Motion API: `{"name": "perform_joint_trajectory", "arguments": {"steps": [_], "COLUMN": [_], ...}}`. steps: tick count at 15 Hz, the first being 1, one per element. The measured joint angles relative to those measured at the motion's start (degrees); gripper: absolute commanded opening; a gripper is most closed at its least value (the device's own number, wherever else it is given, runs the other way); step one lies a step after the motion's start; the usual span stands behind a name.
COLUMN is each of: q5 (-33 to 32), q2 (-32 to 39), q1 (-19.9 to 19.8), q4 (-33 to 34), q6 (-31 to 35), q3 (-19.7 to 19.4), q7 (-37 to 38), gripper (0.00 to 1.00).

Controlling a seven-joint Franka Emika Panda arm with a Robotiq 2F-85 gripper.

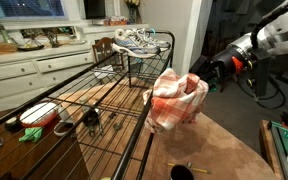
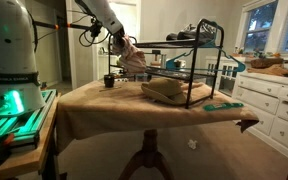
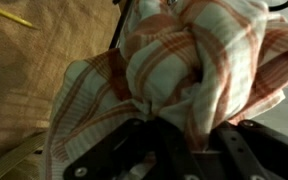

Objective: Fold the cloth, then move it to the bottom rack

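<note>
My gripper is going to put the plaid cloth down on the near end of the bottom rack (image 1: 123, 138), just inside the black rail.
The orange-salmon and white plaid cloth (image 1: 176, 97) hangs bunched in the air at the near end of the black wire shelving unit; it also shows in an exterior view (image 2: 132, 56). My gripper (image 1: 206, 72) is shut on its upper part, also seen in an exterior view (image 2: 120, 43). In the wrist view the cloth (image 3: 189, 60) fills the frame, a fold pinched between my fingers (image 3: 184, 125). The bottom rack (image 1: 94, 103) is a black wire grid below and beside the cloth, and it shows in an exterior view (image 2: 184, 82).
White sneakers (image 1: 139, 42) sit on the top tier. A small green rag (image 1: 32, 133) and a black cup (image 1: 90, 117) lie near the rack. A tan hat (image 2: 169, 90) lies under the rack. A tan tablecloth (image 3: 24, 70) covers the table. White cabinets (image 2: 269, 100) stand behind.
</note>
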Motion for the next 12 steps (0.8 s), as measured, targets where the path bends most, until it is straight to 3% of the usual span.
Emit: {"name": "perform_joint_trajectory", "arguments": {"steps": [3, 6, 12], "q5": [11.9, 19.4, 21.1], "q2": [0.2, 1.0, 6.0], "q1": [-0.3, -1.6, -3.6], "q4": [0.0, 0.0, 1.1], "q6": [3.4, 3.6, 5.6], "q3": [2.8, 5.3, 10.6], "q7": [-9.1, -16.9, -26.7], "gripper": [0.07, 0.07, 0.07]}}
